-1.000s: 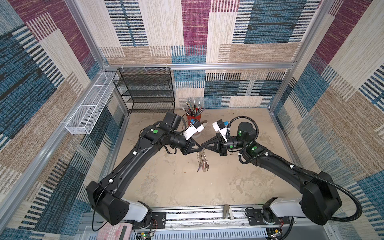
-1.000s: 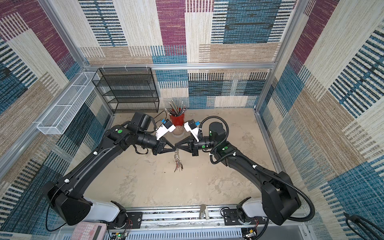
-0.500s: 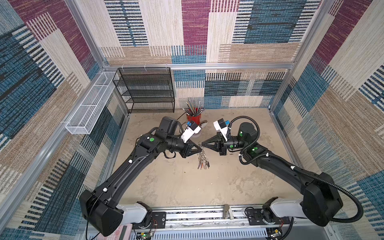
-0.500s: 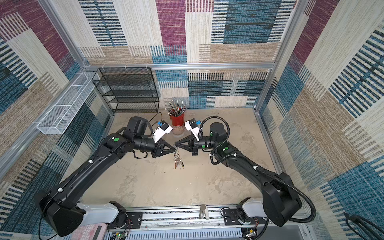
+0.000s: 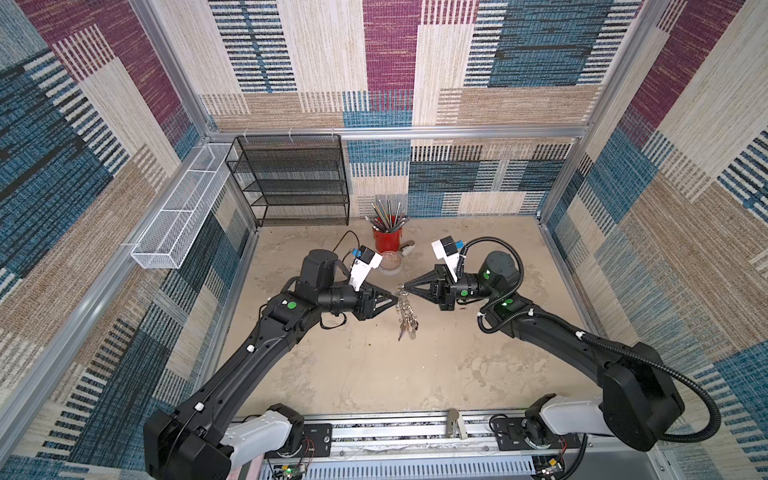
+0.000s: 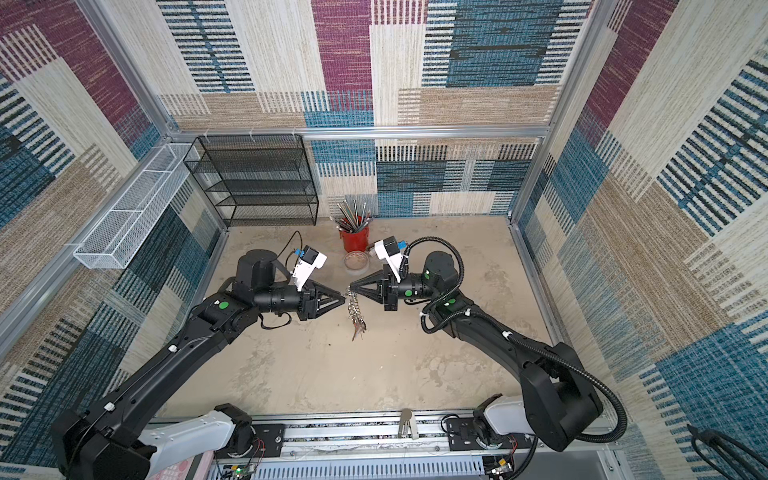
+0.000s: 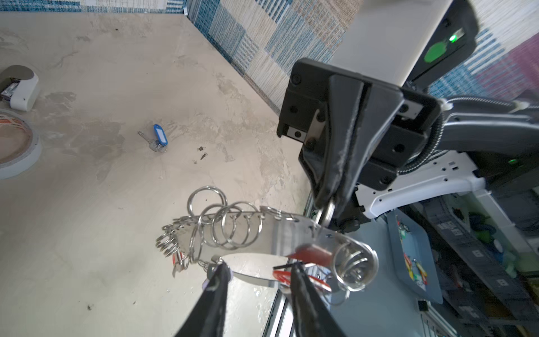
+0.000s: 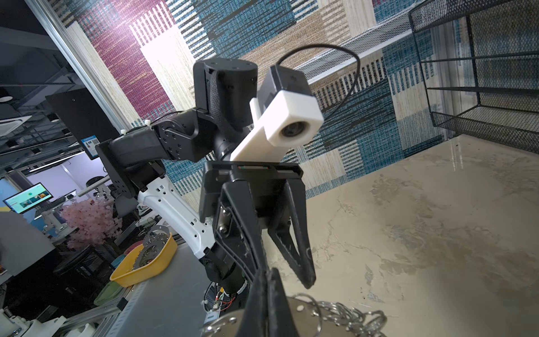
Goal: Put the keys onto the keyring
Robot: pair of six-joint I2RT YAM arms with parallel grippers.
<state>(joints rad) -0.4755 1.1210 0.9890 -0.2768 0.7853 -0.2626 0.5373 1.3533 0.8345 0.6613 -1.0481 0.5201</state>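
Note:
My left gripper is next to the keyring's plate, off the ring in my right gripper, so next my left gripper takes that ring [image 7: 325, 215] before my right gripper opens.
The keyring [image 5: 406, 309] [image 6: 355, 312], a gray crescent plate edged with silver split rings, hangs in the air mid-table. My right gripper [image 5: 405, 286] [image 8: 267, 291] is shut on one of its rings, as the left wrist view also shows [image 7: 328, 204]. My left gripper [image 5: 395, 296] [image 7: 258, 277] stands open just beside the plate [image 7: 280, 236], with nothing gripped between its fingers [image 8: 303, 262]. A red tag [image 7: 312, 252] hangs on the plate close to one left finger. A key with a blue tag [image 7: 159, 138] lies loose on the table.
A red cup of pencils [image 5: 387, 239], a tape roll [image 5: 390, 262] [image 7: 17, 146] and a small white device [image 7: 20, 87] stand at the back. A black mesh shelf [image 5: 299, 183] and white wire basket [image 5: 183, 216] sit at the back left.
My left gripper was shut at the keyring and has opened its jaws, its arm shifting a little. The right gripper still holds the hanging keyring in about the same place.

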